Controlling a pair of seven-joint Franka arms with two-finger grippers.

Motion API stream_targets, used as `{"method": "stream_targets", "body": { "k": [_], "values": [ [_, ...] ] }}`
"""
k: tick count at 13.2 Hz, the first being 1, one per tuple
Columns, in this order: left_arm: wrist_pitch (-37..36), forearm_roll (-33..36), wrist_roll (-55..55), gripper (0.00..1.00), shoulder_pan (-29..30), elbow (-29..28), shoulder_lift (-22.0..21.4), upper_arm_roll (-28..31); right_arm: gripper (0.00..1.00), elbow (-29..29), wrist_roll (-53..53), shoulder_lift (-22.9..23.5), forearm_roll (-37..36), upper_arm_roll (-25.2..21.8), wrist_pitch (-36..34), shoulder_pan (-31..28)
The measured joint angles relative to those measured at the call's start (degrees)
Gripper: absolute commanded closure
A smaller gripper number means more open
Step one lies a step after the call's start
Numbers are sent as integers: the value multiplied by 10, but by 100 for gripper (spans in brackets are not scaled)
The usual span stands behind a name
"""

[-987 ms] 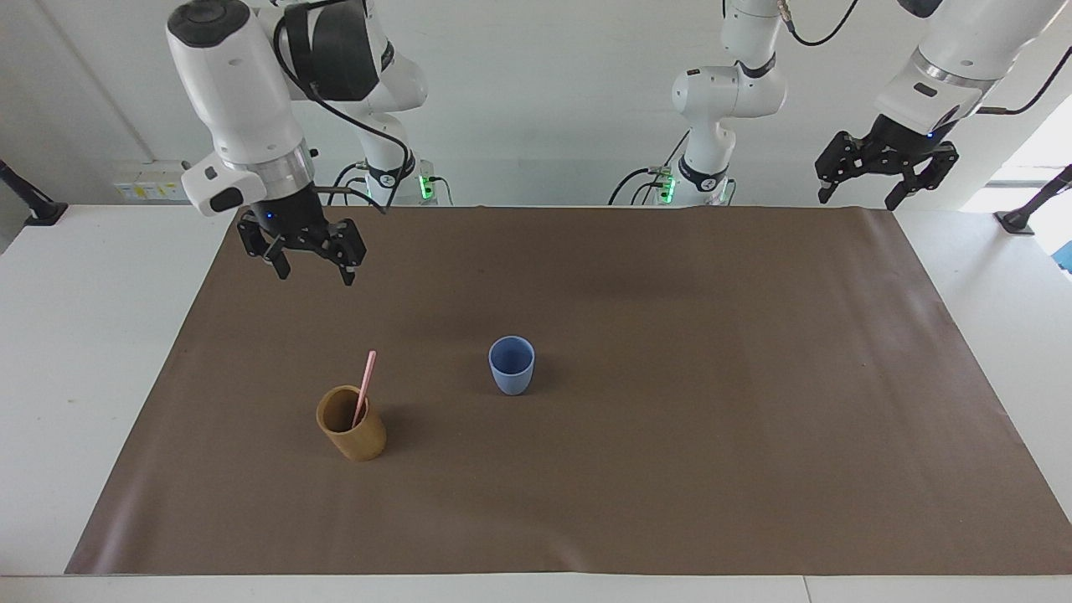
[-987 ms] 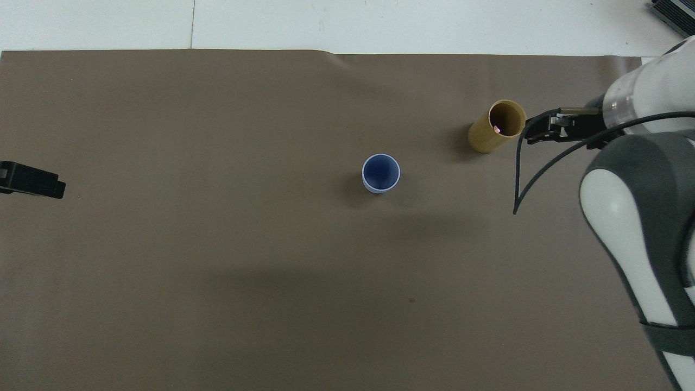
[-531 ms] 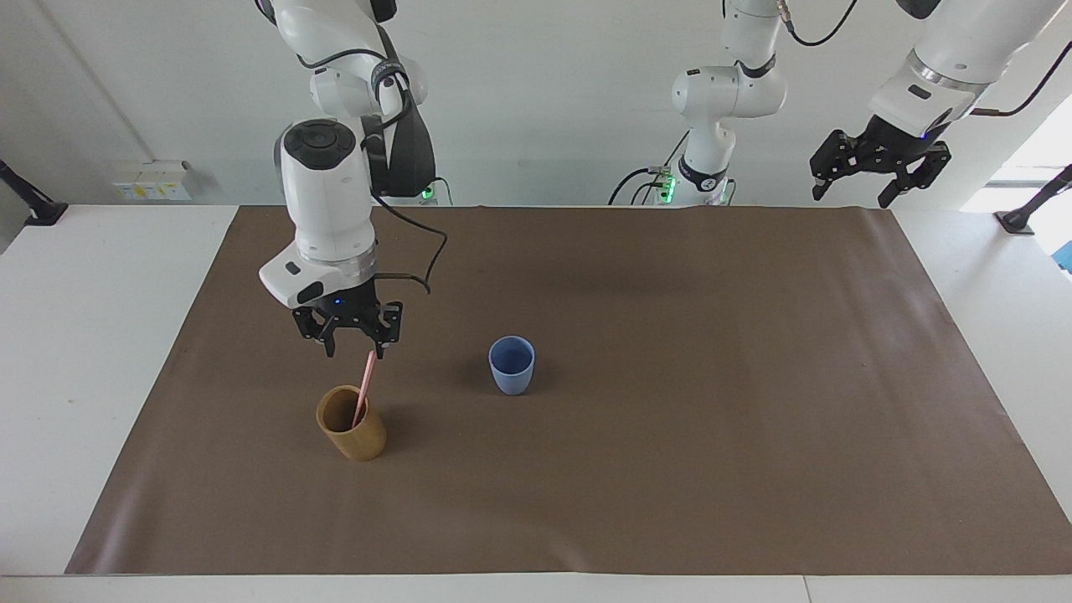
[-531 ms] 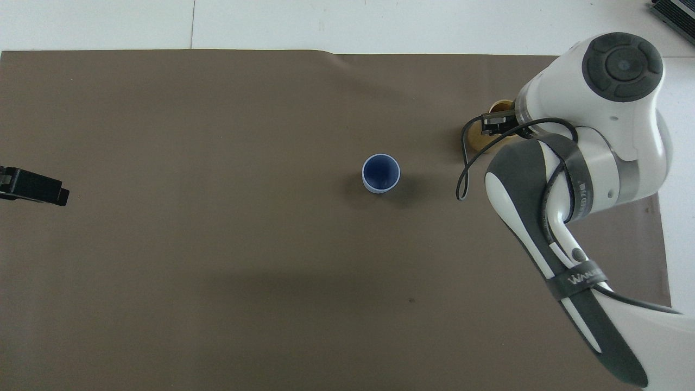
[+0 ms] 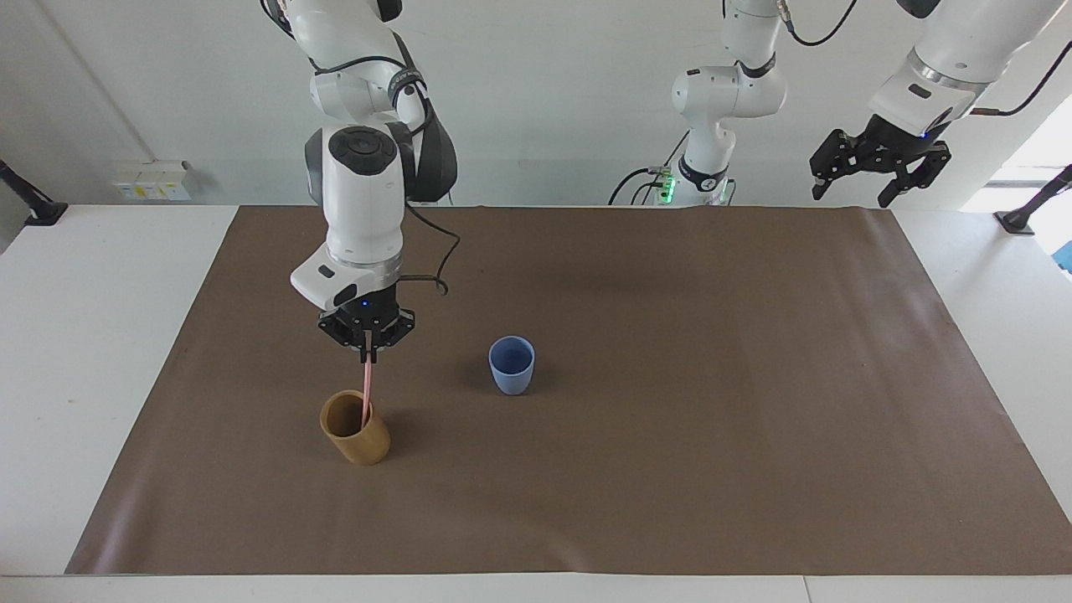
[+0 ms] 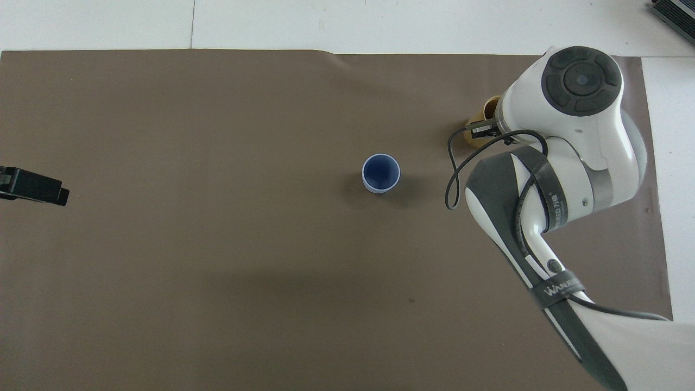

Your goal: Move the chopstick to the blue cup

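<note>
My right gripper should release the chopstick inside the light-blue cup (image 6: 389, 188) on the brown mat, so that it leans against the cup's rim.
A thin pale-pink chopstick (image 5: 367, 389) stands nearly upright in a tan-brown cylindrical cup (image 5: 355, 429) toward the right arm's end of the table. My right gripper (image 5: 367, 353) is over that cup, shut on the chopstick's top end. The light-blue cup (image 5: 511, 365) (image 6: 380, 173) stands upright on the brown mat beside the tan cup, toward the table's middle, with nothing in it. In the overhead view the right arm hides most of the tan cup (image 6: 485, 115) and the whole chopstick. My left gripper (image 5: 878, 174) hangs open, high over the mat's corner at the left arm's end.
A brown mat (image 5: 670, 435) covers most of the white table (image 5: 84, 335). A black cable loops off the right wrist (image 6: 461, 174) above the mat between the two cups. In the overhead view only the tip of my left gripper (image 6: 33, 186) shows.
My right gripper came down over the tan cup and shut on the chopstick's top end, pulling the stick more upright. The tan cup shifted slightly. The left arm rose a little, then held still.
</note>
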Motion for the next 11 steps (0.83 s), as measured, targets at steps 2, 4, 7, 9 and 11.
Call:
{"method": "stream_targets", "body": {
  "k": [2, 4, 7, 9, 11],
  "values": [
    [12, 0, 0, 0, 0, 0, 0, 0, 100, 4, -1, -3, -1, 0, 2, 0],
    [21, 0, 0, 0, 0, -1, 0, 0, 100, 14, -1, -20, 1, 0, -13, 0],
    [23, 0, 0, 0, 0, -9, 0, 0, 100, 52, -2, -69, 80, -2, -96, -2],
    [23, 0, 0, 0, 0, -12, 0, 0, 100, 75, -2, -100, 125, -1, -148, -2],
    [23, 0, 0, 0, 0, -13, 0, 0, 100, 79, 15, -116, 191, 2, -162, 0]
  ]
}}
